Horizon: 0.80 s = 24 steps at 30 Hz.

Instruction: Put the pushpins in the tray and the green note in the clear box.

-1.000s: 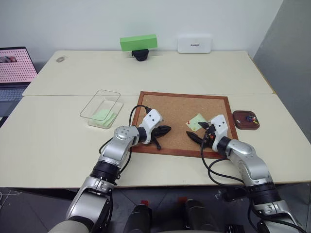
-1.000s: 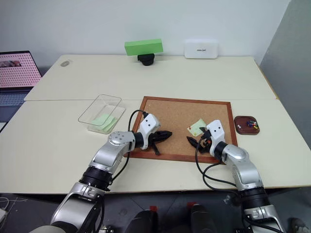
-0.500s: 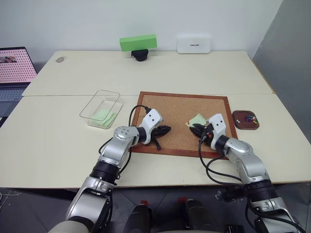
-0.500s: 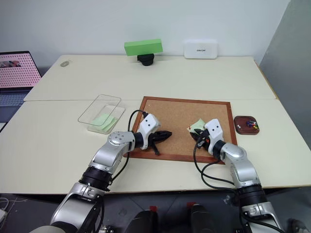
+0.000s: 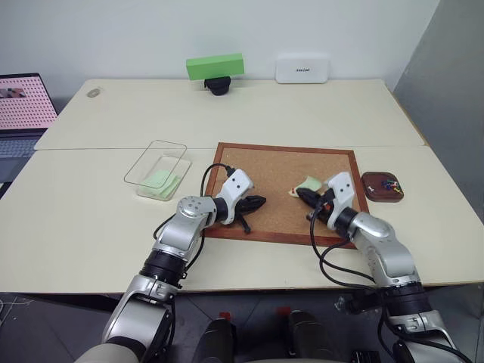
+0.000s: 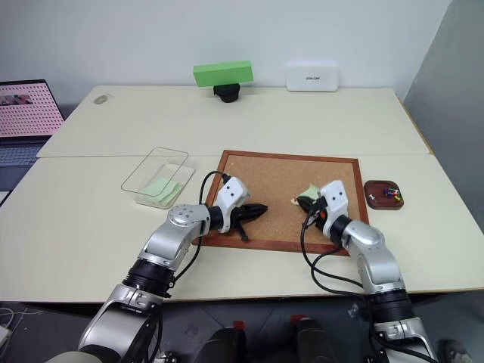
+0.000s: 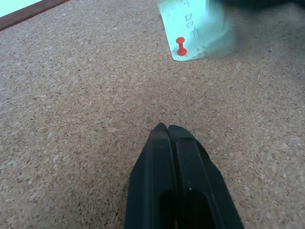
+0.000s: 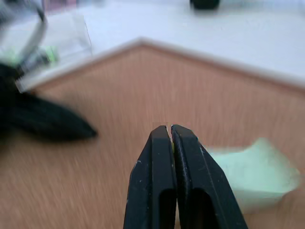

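Note:
The robot's right gripper should release the yellow pushpin on the cluster of pushpins in the tray (image 5: 392,184) beside the corkboard.
The green note (image 5: 310,182) lies on the corkboard (image 5: 272,162) with one side curled up. A red pushpin (image 7: 180,46) holds a corner of it down. My right gripper (image 5: 299,193) hangs just above the board, shut, its fingertips right beside the note (image 8: 252,171). I cannot tell whether anything is pinched between them. My left gripper (image 5: 261,201) rests shut and empty on the board's near left part. The tray (image 5: 374,193) sits right of the board with several pushpins (image 5: 389,184) in it. The clear box (image 5: 151,148) stands left of the board.
Pale green slips (image 5: 162,180) lie inside the clear box. A bright green block (image 5: 215,66) on a black stand and a white device (image 5: 302,69) sit at the table's far edge. A laptop (image 5: 23,102) stands at the far left.
My right gripper closed from open and rose off the board beside the note. The note went from lying flat to curling up. The left gripper stayed still.

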Tool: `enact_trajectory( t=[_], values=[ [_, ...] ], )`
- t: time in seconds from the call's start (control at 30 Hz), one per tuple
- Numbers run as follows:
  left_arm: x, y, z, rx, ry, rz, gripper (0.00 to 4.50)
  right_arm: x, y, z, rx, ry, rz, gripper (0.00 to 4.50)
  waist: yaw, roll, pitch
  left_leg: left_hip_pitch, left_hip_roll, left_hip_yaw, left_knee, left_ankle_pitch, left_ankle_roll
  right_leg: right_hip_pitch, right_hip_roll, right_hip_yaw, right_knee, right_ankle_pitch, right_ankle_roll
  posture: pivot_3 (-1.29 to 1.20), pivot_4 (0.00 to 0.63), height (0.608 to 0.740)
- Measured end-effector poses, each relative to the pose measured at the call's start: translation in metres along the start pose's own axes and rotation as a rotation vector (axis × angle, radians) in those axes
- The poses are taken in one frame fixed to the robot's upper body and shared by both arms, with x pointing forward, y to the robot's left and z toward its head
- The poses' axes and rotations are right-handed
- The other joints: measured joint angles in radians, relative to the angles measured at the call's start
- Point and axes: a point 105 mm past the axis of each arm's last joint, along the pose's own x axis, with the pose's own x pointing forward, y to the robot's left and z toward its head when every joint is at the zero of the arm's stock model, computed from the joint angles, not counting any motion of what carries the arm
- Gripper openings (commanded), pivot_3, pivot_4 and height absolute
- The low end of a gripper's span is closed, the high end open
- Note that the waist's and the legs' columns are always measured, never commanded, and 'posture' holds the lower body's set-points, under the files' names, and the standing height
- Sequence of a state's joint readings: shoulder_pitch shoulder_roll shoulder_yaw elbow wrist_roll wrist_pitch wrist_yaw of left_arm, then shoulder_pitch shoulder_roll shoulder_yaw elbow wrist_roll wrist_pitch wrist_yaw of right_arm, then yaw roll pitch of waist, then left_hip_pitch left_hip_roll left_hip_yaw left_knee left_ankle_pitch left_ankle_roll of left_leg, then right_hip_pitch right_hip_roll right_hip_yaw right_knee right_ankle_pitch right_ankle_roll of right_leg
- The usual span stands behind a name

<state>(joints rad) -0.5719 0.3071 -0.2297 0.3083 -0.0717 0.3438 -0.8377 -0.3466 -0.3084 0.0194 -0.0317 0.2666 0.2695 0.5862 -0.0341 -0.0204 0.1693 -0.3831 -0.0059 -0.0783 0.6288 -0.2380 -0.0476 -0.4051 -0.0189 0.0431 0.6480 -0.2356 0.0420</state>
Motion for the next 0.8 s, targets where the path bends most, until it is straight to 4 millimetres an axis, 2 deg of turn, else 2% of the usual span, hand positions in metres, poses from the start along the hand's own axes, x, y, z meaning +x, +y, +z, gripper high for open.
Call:
enact_trajectory(
  t=[0.07,0.2,0.3,0.43,0.53,0.8],
  values=[
    [0.0,0.0,0.0,0.0,0.0,-0.001,0.0,-0.001,0.0,0.009,-0.018,-0.025,-0.006,0.05,0.0,0.0,0.0,0.0,0.0,0.0,0.0,0.0,0.0,0.0,0.0,0.0,0.0,0.0,0.0,0.0,0.15,0.74],
    [0.0,0.0,0.0,-0.001,0.001,-0.001,0.0,-0.005,-0.009,0.012,-0.019,-0.03,-0.071,0.05,0.0,0.0,0.0,0.0,0.0,0.0,0.0,0.0,0.0,0.0,0.0,0.0,0.0,0.0,0.0,0.0,0.15,0.74],
    [0.0,0.0,0.0,0.0,0.001,-0.001,0.0,-0.013,-0.036,0.012,-0.059,-0.003,-0.221,0.05,0.001,0.0,0.0,0.0,0.0,0.0,0.0,0.0,0.0,0.0,0.0,0.0,0.0,0.0,0.0,0.0,0.15,0.74],
    [0.0,-0.001,0.0,0.0,0.001,-0.004,0.0,-0.039,-0.091,0.004,-0.082,0.066,-0.501,0.05,0.001,0.0,0.0,0.0,0.0,0.0,0.0,0.0,0.0,0.0,0.0,0.0,0.0,0.001,-0.001,0.0,0.15,0.74],
    [0.0,-0.001,0.0,0.0,0.001,-0.004,0.0,-0.058,-0.115,-0.007,-0.038,0.12,-0.621,0.05,0.001,0.0,0.0,0.0,0.0,0.001,0.0,0.0,0.0,0.0,0.0,0.001,0.0,0.001,-0.001,0.0,0.15,0.74],
    [0.0,-0.001,0.0,0.0,0.001,-0.005,0.0,-0.075,-0.131,-0.026,-0.118,0.261,-0.668,0.05,0.001,0.0,-0.001,0.0,0.0,0.001,0.0,0.0,0.0,0.0,0.0,0.001,0.0,0.0,-0.001,0.0,0.15,0.74]
  ],
)
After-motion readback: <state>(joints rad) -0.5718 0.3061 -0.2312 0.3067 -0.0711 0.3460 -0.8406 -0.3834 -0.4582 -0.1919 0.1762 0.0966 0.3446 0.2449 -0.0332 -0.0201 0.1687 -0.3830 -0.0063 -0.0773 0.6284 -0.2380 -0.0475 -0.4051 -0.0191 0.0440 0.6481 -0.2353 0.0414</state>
